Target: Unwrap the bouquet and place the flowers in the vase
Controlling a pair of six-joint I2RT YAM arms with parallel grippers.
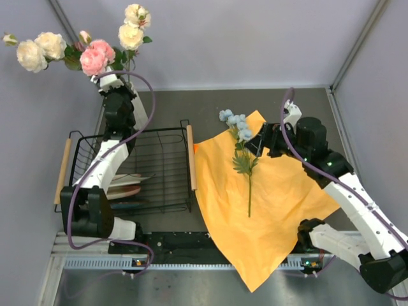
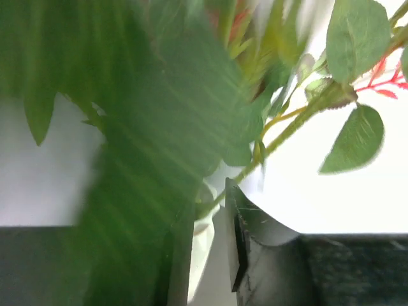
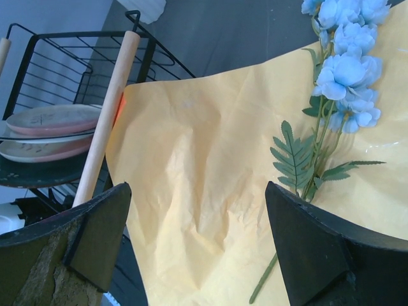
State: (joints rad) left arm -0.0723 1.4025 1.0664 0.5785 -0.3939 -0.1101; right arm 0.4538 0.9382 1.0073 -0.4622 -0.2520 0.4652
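Note:
I should next move my right gripper to the blue flower's stem (image 1: 250,175) (image 3: 304,199) just under its green leaves and close it there.
A bunch of flowers (image 1: 95,56), cream and pink roses on leafy stems, stands upright at the far left. My left gripper (image 1: 120,81) is at their stems. In the left wrist view, green leaves (image 2: 146,127) fill the frame. A thin stem runs down between the left gripper's (image 2: 207,205) slightly parted jaws, with the white vase (image 2: 205,255) behind the gap. The vase's ribbed white side (image 3: 145,7) shows past the rack. The orange paper (image 1: 268,210) lies spread flat with one blue flower stem (image 1: 245,159) on it. My right gripper (image 1: 256,143) hovers open over the paper (image 3: 204,146), right of the blue blooms (image 3: 344,70).
A black wire dish rack (image 1: 159,137) with wooden handles (image 3: 111,108) stands left of the paper and holds plates (image 3: 54,121). Grey walls close in at the left, back and right. The arm bases sit along the near edge.

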